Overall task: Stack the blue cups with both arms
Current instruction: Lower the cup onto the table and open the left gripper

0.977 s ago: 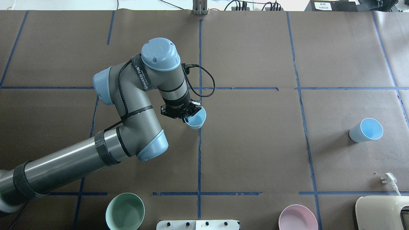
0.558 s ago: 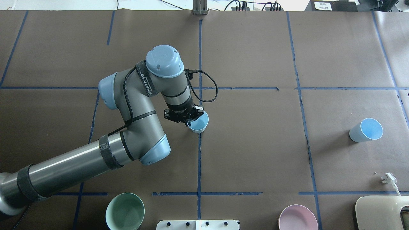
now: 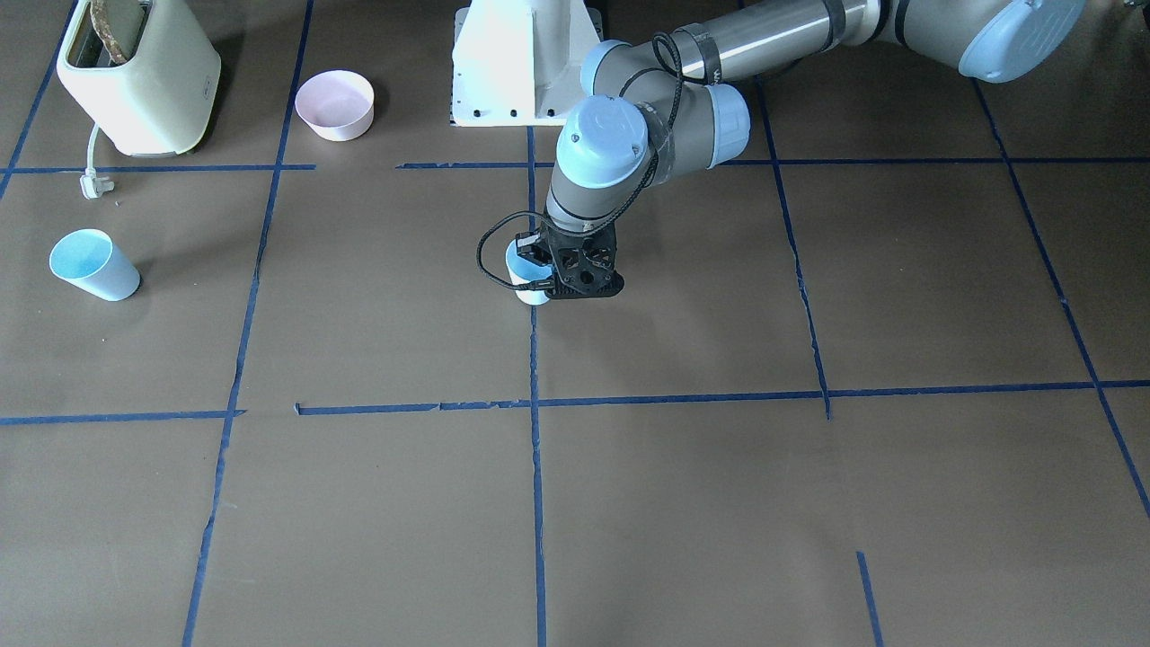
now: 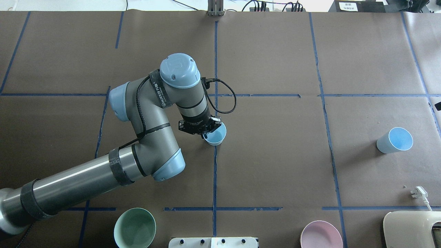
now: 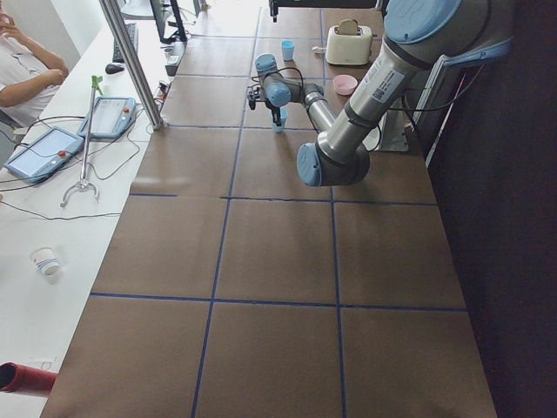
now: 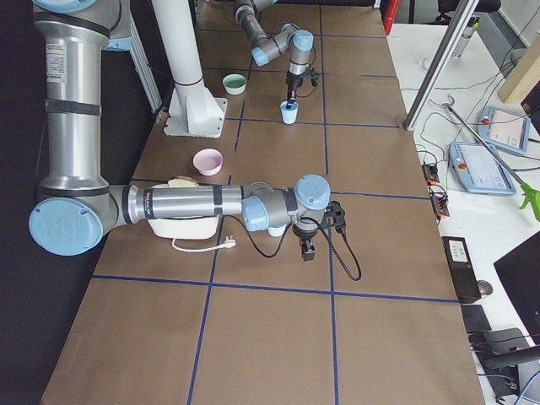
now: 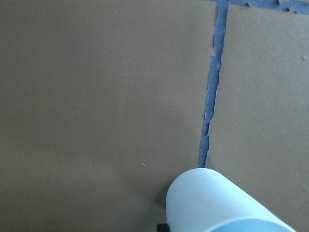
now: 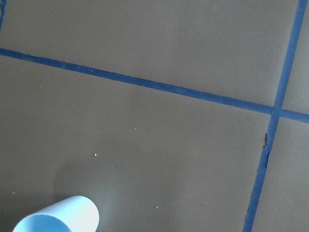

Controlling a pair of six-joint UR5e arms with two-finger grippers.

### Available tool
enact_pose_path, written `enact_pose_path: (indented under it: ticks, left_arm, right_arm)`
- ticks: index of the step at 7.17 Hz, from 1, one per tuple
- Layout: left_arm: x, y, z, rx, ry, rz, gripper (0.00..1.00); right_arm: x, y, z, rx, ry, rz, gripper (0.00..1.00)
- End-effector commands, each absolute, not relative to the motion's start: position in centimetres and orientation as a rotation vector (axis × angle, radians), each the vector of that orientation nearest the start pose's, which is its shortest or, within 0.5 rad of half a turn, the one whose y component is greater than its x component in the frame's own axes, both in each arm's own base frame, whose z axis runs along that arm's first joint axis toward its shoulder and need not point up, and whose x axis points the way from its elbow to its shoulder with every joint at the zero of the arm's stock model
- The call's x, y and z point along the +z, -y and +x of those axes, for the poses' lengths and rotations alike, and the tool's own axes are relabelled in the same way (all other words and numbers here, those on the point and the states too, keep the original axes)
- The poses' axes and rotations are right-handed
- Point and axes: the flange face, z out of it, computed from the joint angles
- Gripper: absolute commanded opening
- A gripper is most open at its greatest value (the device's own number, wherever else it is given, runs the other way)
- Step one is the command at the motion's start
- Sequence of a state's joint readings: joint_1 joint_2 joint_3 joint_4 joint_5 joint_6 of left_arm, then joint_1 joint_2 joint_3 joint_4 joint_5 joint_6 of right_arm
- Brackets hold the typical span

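Observation:
Next, my right gripper grabs the rim of the second blue cup (image 3: 54, 265) (image 8: 69, 228) on the side farthest from the pale-blue cup on the tape.
My left gripper (image 4: 207, 133) is shut on the rim of a pale-blue cup (image 4: 216, 136) at the table's middle, on the blue tape line. The cup is upright and low; I cannot tell if it touches the table. It also shows in the front view (image 3: 524, 267) and in the left wrist view (image 7: 212, 205). The second blue cup (image 4: 395, 140) stands alone at the far right and shows in the right wrist view (image 8: 57, 216). My right gripper (image 6: 306, 246) hangs low over the table near it; I cannot tell if it is open or shut.
A mint-green bowl (image 4: 135, 228) and a pink bowl (image 4: 321, 235) sit at the near edge beside the white pedestal base (image 3: 526, 63). A cream toaster (image 3: 135, 76) with a loose plug (image 4: 419, 193) stands at the near right corner.
My left arm has moved the held cup a little right and nearer, and lower. A dark part has come in at the overhead view's right edge.

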State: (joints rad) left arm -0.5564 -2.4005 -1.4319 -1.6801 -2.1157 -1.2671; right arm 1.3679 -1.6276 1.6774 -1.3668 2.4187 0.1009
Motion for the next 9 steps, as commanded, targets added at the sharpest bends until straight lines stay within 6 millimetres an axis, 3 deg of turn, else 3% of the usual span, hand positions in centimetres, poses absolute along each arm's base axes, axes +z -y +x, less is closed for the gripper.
enact_pose_path:
  ticks: [1, 2, 3, 4, 5, 7, 8, 9]
  left_arm:
    - [19.3, 46.4, 59.8, -0.008, -0.935, -0.137, 0.09]
    - [19.2, 46.4, 59.8, -0.007, -0.936, -0.136, 0.12]
    - [19.3, 46.4, 59.8, -0.008, -0.935, -0.137, 0.28]
    - [19.2, 46.4, 59.7, -0.007, -0.937, -0.134, 0.78]
    - [18.9, 46.6, 59.6, -0.008, -0.957, -0.110, 1.00]
    - [18.4, 46.7, 59.0, -0.092, -0.986, -0.137, 1.00]
    - [17.6, 48.0, 57.2, -0.114, -1.004, -0.119, 1.00]
    - [16.3, 49.4, 53.0, -0.137, -1.051, -0.086, 1.00]
  right_arm:
    - [60.7, 48.2, -4.1, -0.206, 0.871, 0.104, 1.00]
    - [60.6, 48.2, -4.2, -0.206, 0.873, 0.104, 1.00]
    - [60.7, 48.2, -4.2, -0.204, 0.876, 0.101, 1.00]
    - [60.7, 48.3, -4.2, -0.204, 0.877, 0.101, 1.00]
    - [60.6, 48.3, -4.4, -0.211, 0.879, 0.102, 1.00]
    - [59.6, 48.4, -6.1, -0.265, 0.892, 0.151, 1.00]
    - [59.1, 48.2, -7.8, -0.250, 0.903, 0.131, 1.00]
    - [58.9, 47.5, -10.9, -0.242, 0.910, 0.078, 1.00]
